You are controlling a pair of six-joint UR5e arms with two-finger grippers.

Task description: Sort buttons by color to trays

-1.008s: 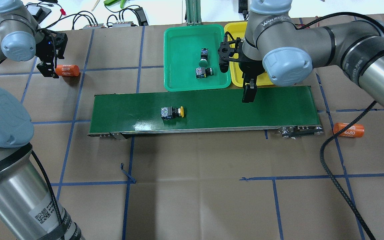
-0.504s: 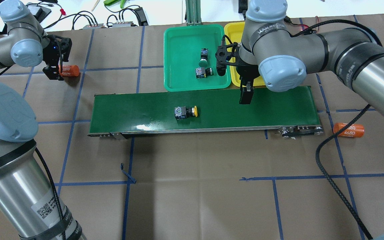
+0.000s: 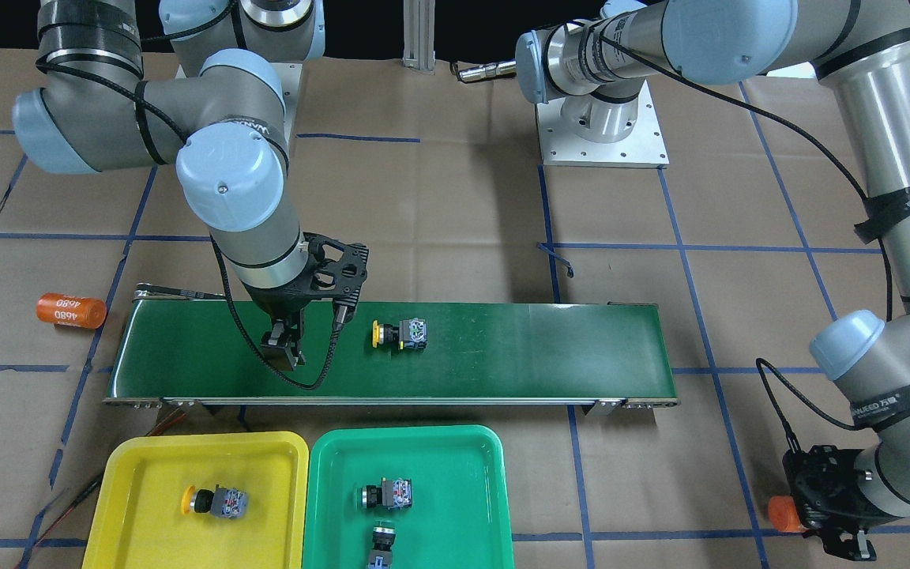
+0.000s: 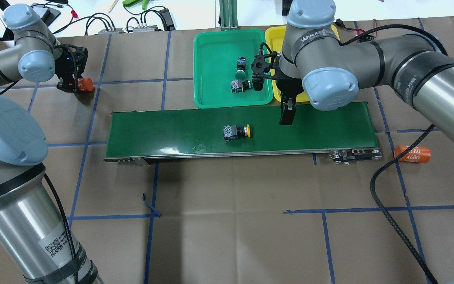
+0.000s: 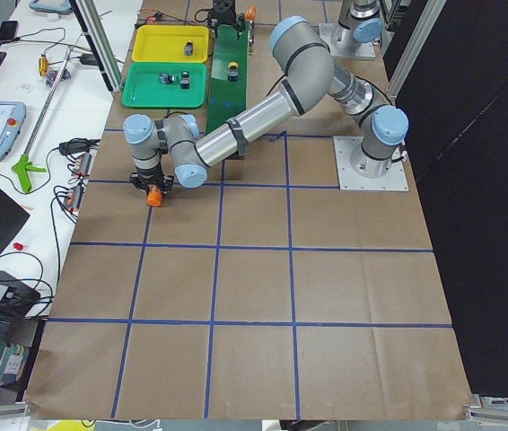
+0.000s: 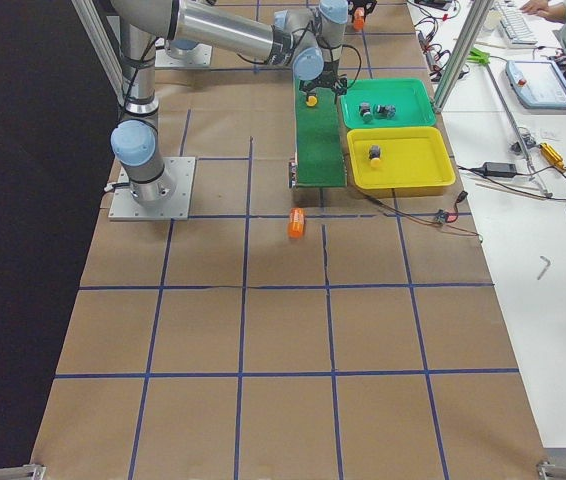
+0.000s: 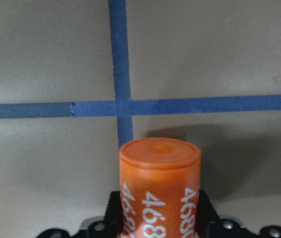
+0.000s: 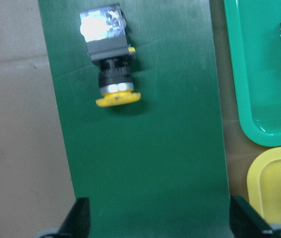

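Observation:
Next, my left gripper releases the orange cylinder on the dark-green conveyor belt, just in from its empty end [image 3: 579,336].
A yellow-capped button [image 4: 236,131] lies on its side mid-belt, also seen in the front view [image 3: 400,333] and the right wrist view [image 8: 111,74]. My right gripper [image 4: 286,116] hangs open and empty over the belt, to the button's right. The green tray [image 4: 211,51] holds two buttons [image 3: 386,495] [image 3: 380,545]. The yellow tray [image 3: 147,474] holds one yellow button [image 3: 214,502]; my right arm hides it in the overhead view. My left gripper [image 4: 69,83] is far left, shut around an orange cylinder [image 7: 160,188] on the table.
The dark-green conveyor belt [image 4: 164,126] runs across the middle, just in front of both trays. A second orange "4680" cylinder [image 4: 412,153] lies off the belt's right end. Cables and boxes [image 4: 144,23] lie along the back edge.
The yellow button has travelled rightward along the belt. My right gripper has shifted slightly left toward it. My left gripper has moved right onto the orange cylinder.

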